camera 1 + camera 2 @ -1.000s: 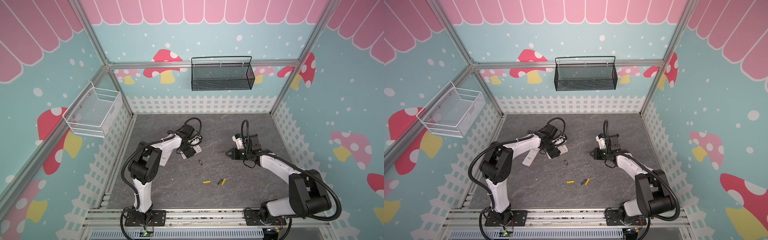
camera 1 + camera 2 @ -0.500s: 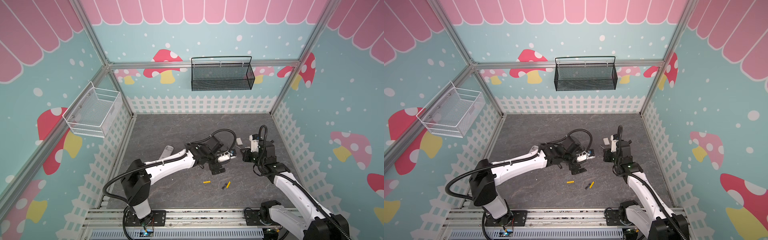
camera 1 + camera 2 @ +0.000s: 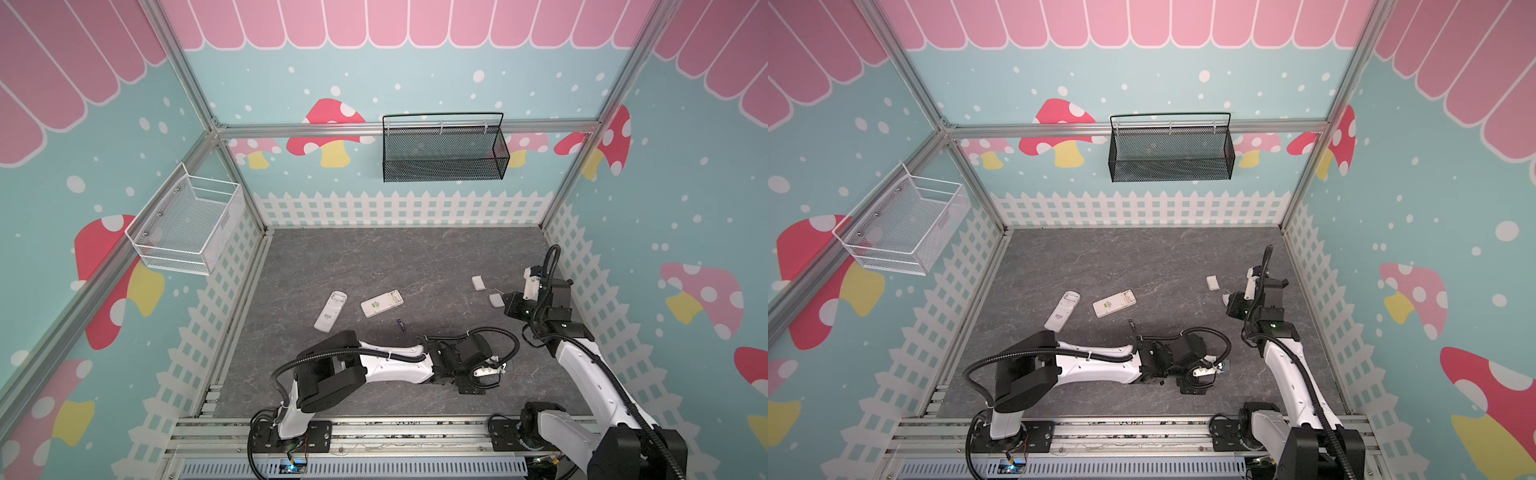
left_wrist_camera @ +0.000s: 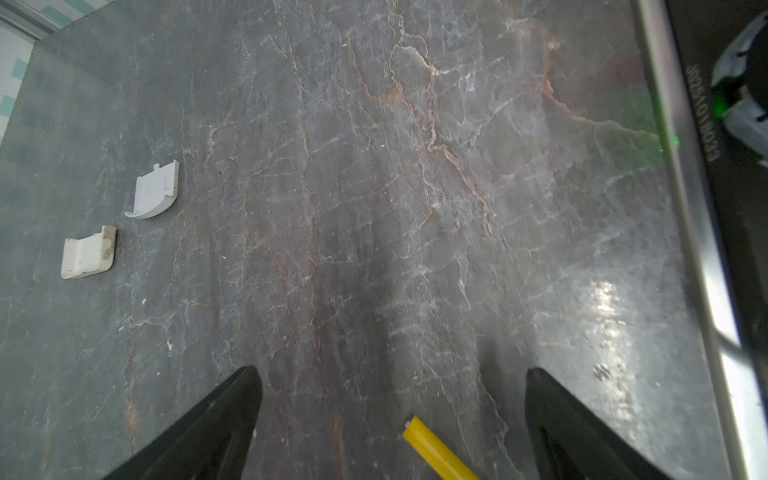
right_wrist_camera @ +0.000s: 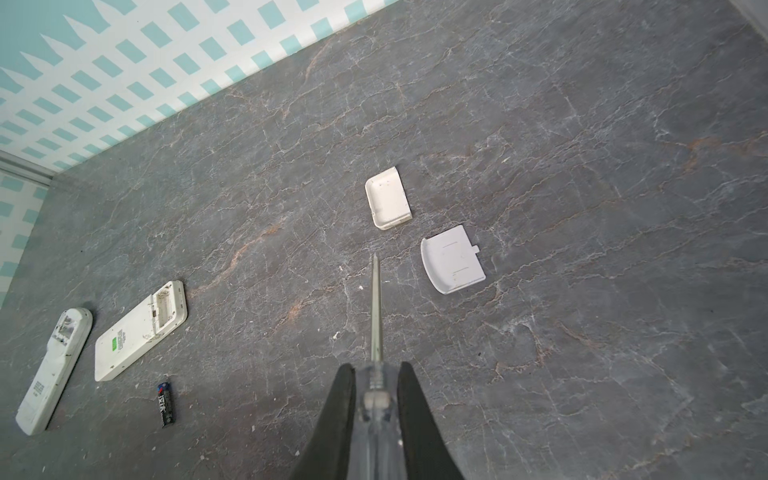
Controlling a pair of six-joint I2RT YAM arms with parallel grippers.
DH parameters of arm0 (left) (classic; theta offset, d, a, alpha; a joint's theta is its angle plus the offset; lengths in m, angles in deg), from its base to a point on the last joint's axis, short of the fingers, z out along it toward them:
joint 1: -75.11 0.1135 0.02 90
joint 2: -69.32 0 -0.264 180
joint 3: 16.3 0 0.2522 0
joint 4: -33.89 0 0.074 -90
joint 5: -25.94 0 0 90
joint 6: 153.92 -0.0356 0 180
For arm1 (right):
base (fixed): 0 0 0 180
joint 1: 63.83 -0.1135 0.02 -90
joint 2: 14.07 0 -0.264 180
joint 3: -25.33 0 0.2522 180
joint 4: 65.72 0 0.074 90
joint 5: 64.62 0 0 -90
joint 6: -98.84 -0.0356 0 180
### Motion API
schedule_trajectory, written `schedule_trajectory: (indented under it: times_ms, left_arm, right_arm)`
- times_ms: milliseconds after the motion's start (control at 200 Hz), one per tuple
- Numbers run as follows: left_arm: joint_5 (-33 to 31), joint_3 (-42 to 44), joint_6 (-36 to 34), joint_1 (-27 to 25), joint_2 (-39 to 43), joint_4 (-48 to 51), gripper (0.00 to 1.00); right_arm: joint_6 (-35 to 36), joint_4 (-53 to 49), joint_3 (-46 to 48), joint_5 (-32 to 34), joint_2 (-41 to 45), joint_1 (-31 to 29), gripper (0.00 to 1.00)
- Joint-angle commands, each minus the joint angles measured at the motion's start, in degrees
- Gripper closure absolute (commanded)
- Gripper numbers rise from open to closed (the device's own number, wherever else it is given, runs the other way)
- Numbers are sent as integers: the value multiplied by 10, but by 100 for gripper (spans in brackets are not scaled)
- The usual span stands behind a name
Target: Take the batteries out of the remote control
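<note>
My right gripper is going to set the clear-handled screwdriver down on the table (image 3: 449, 322) (image 5: 310, 368) between the dark battery and the white battery covers.
Two white remote controls lie back up at mid-left, one narrow (image 3: 330, 311) (image 5: 54, 370) and one wider (image 3: 381, 303) (image 5: 141, 330), both with open battery bays. A dark battery (image 3: 400, 324) (image 5: 166, 404) lies just in front of the wider one. My left gripper (image 3: 498, 369) (image 4: 392, 374) is low at the front centre-right, open, and a yellow battery (image 4: 440, 455) lies on the table between its fingers. The arm hides that spot in both top views. My right gripper (image 3: 505, 303) (image 5: 376, 374) is shut on a clear-handled screwdriver (image 5: 376, 307), which points at the table.
Two white battery covers (image 5: 388, 203) (image 5: 453, 264) lie on the grey table (image 3: 415, 257) beside the screwdriver tip, at the right. A black mesh basket (image 3: 442, 153) hangs on the back wall and a white wire basket (image 3: 187, 226) on the left wall. The metal front rail (image 4: 690, 232) runs close to my left gripper.
My left gripper has let go of the wider remote, which now lies on the table, and has moved toward the front over the yellow battery. The right gripper has drawn back right with the screwdriver.
</note>
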Motion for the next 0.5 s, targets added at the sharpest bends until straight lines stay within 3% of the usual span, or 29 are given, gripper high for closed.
schedule_trajectory:
  times_ms: [0, 320, 495]
  left_arm:
    - [-27, 41, -24, -4, 5, -44, 1]
    - [-42, 88, -46, 16, -2, -106, 1]
    - [-30, 87, -46, 15, 16, -80, 1]
  right_arm:
    - [13, -5, -19, -30, -2, 10, 100]
    - [3, 24, -7, -52, -10, 17, 100]
    - [0, 78, 18, -109, -21, 17, 100]
